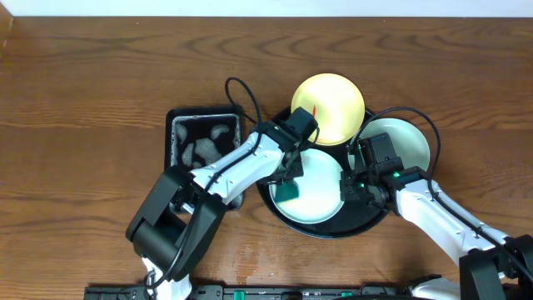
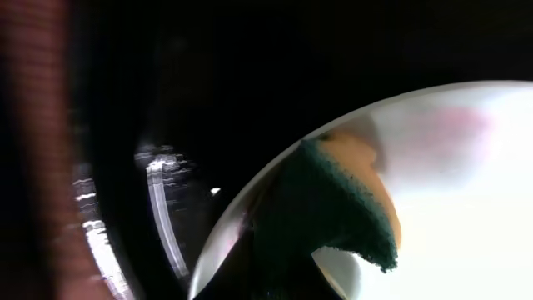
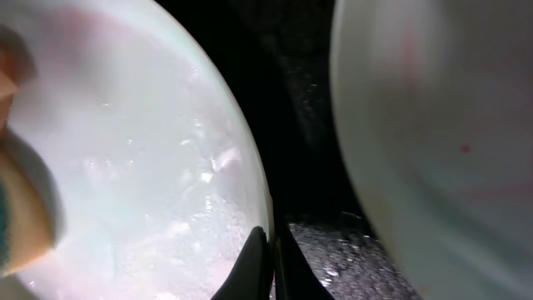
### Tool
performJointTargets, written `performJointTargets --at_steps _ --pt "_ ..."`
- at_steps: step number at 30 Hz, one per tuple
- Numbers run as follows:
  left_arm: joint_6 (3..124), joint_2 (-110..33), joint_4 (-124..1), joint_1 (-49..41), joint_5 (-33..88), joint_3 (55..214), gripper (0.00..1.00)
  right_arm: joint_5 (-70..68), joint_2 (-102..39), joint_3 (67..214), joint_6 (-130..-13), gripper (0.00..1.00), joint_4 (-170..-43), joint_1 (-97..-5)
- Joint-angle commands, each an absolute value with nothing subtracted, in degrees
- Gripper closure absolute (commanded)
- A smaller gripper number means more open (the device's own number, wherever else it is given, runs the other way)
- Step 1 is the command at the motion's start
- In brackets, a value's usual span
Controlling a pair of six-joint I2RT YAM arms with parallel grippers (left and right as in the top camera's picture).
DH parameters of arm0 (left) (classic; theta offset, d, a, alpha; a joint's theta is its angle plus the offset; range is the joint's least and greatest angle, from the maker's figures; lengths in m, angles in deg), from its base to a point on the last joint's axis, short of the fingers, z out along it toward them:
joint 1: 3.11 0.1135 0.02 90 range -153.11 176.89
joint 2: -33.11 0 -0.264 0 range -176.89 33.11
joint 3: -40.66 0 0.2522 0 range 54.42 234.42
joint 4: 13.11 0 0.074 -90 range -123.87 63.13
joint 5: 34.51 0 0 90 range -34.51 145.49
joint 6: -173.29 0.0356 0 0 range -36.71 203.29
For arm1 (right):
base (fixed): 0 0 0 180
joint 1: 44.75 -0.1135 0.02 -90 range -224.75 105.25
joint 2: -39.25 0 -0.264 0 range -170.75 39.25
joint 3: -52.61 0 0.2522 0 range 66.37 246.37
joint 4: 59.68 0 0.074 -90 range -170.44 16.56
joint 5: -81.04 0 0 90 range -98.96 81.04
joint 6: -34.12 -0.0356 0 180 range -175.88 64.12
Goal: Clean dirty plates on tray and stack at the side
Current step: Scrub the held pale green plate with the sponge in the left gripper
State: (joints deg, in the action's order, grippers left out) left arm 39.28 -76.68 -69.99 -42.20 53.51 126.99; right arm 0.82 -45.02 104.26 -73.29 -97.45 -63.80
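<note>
I should use my left gripper to release the green and yellow sponge in the near half of the smaller rectangular black tray (image 1: 205, 182).
The round black tray (image 1: 364, 223) holds three plates. A mint-green plate (image 1: 321, 193) lies at its front. My left gripper (image 1: 290, 185) is shut on a green and yellow sponge (image 2: 350, 204) and presses it on this plate's left part (image 2: 466, 192). My right gripper (image 3: 271, 250) is shut on the same plate's right rim (image 3: 150, 167). The pale yellow plate (image 1: 327, 107) with a red smear leans on the tray's far rim. The second mint-green plate (image 1: 400, 142) sits at the right, and faint red marks on it show in the right wrist view (image 3: 441, 125).
A smaller rectangular black tray (image 1: 177, 122) with white soapy foam stands left of the round tray. Brown wooden table (image 1: 83, 100) lies all around. The tray's wet black floor (image 3: 333, 250) shows between the two mint plates.
</note>
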Motion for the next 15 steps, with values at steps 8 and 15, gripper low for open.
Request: performJointTargets --at_steps 8,15 --pt "41.2 -79.7 -80.8 -40.5 71.0 130.3 0.93 -2.8 -44.8 104.6 -72.5 0.99 -98.6 -63.9" --pt "44.7 -75.5 -80.8 -40.4 63.8 131.1 0.92 -2.7 -44.8 104.6 -72.5 0.99 -98.6 -63.9"
